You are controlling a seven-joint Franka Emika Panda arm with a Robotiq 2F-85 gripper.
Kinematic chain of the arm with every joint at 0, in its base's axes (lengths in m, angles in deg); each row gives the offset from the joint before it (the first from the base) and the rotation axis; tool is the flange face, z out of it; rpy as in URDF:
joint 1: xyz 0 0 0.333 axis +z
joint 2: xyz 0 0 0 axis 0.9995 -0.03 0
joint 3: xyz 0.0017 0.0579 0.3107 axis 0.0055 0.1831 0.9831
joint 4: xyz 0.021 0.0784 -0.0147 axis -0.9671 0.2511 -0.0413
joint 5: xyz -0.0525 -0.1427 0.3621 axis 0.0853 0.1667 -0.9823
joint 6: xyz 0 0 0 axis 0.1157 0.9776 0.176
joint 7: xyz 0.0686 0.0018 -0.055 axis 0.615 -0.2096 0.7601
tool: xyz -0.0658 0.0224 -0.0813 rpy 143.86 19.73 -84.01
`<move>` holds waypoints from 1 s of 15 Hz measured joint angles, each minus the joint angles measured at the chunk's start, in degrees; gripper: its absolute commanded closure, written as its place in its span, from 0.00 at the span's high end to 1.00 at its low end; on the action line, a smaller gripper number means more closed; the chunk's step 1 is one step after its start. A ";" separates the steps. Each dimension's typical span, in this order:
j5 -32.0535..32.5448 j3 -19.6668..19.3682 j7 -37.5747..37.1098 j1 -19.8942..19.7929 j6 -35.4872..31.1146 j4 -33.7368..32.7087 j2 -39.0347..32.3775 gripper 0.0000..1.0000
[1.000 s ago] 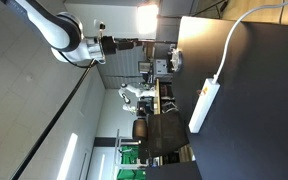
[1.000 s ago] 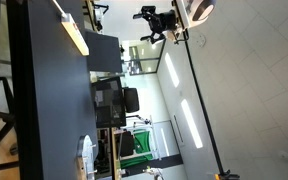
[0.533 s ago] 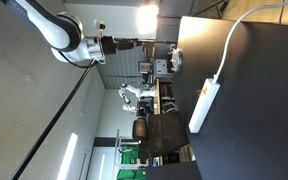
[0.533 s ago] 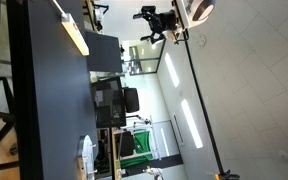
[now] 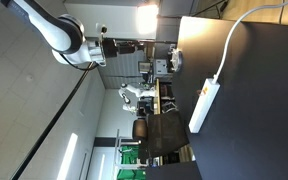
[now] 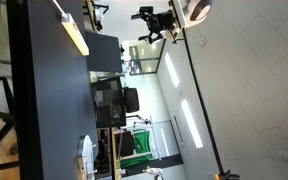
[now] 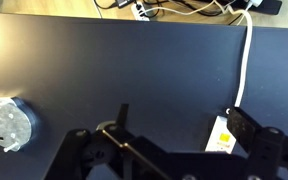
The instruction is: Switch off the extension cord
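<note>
Next, my gripper needs to go to the extension cord's yellowish switch (image 5: 205, 91) (image 7: 224, 138) near the cable and close just above it, ready to press.
The extension cord (image 5: 204, 103) is a long white power strip lying on the dark table, with its white cable (image 5: 232, 40) running off toward the table edge. In the wrist view only its end (image 7: 224, 134) shows, with a yellowish patch, partly behind my right finger, and the cable (image 7: 247, 60) leads away from it. It also shows in an exterior view (image 6: 74, 35). My gripper (image 5: 134, 44) hangs high above the table, far from the strip, and also shows in an exterior view (image 6: 156, 22). In the wrist view its fingers (image 7: 184, 135) are spread apart and empty.
A round silver object (image 7: 6, 123) lies on the table to the left in the wrist view. Cables and plugs (image 7: 144, 10) lie past the table's far edge. Office chairs and desks (image 5: 159, 125) stand beyond the table (image 5: 254, 120).
The arm has shifted very slightly; the extension cord has not moved.
</note>
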 measured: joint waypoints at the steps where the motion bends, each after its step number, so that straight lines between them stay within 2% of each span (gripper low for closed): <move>1: -0.20 0.55 -1.42 0.42 -1.33 -0.43 -1.25 0.67; 6: -2.02 4.22 -11.23 3.68 -10.09 -3.27 -11.13 0.32; 10: -5.30 5.44 -15.61 5.98 -16.54 -5.89 -19.49 0.05; 12: -8.46 5.62 -15.61 6.57 -20.60 -7.00 -23.32 0.00; 15: -12.09 6.07 -15.11 6.69 -23.75 -9.01 -28.47 0.00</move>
